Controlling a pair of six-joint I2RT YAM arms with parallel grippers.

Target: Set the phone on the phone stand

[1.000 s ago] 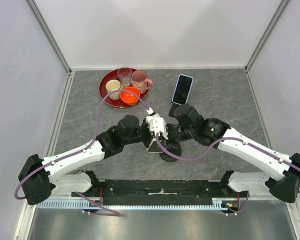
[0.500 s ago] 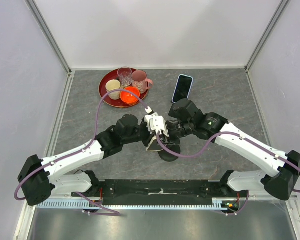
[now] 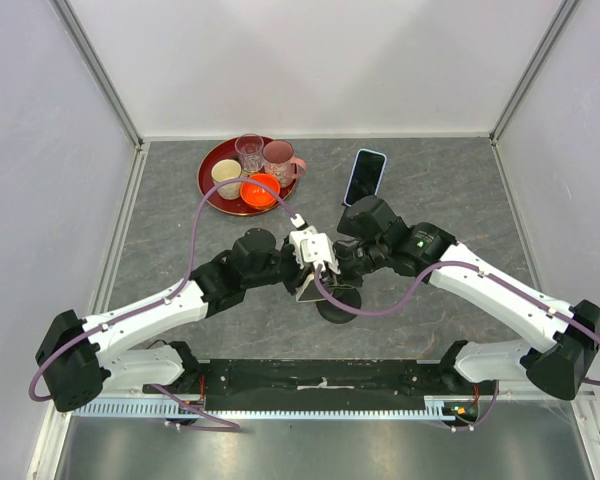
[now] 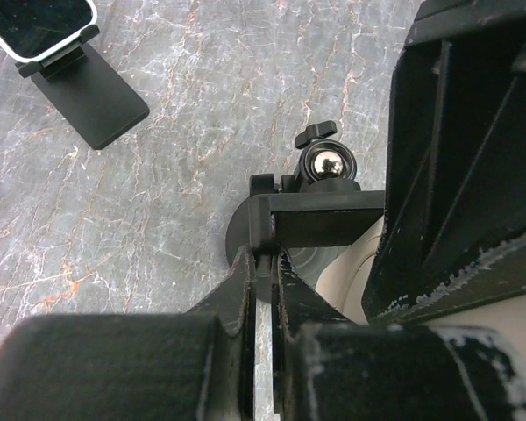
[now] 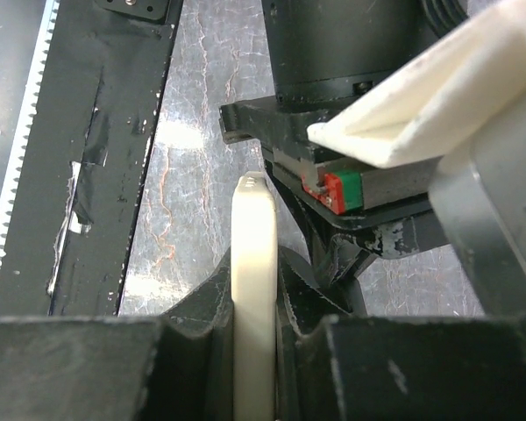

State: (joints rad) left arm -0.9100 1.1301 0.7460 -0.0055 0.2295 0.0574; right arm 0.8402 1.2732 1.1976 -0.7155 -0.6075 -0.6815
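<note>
Next, I let go of the cream phone, now held edge-on beside the bracket, with my right gripper in the stand's black bracket, a bit nearer the red tray (image 3: 310, 250).
A black phone stand with a round base (image 3: 338, 303) stands at the table's middle. Its ball joint (image 4: 324, 164) and black bracket (image 4: 324, 219) show in the left wrist view. My left gripper (image 4: 265, 259) is shut on the bracket's left edge; it also shows in the top view (image 3: 308, 272). My right gripper (image 5: 254, 263) is shut on a cream phone (image 5: 254, 289), held edge-on beside the bracket. The phone's cream face (image 4: 368, 276) lies just right of the bracket, and a corner of it (image 3: 306, 292) shows from above. Whether it touches the bracket is hidden.
A second phone in a light-blue case (image 3: 365, 177) leans on a flat black stand (image 4: 88, 96) at the back. A red tray (image 3: 212, 190) with cups and glasses sits at the back left. The black base rail (image 5: 96, 158) runs along the near edge.
The right arm has shifted slightly away and left with the cream phone, closer to the stand's bracket. The left gripper has stayed on the bracket.
</note>
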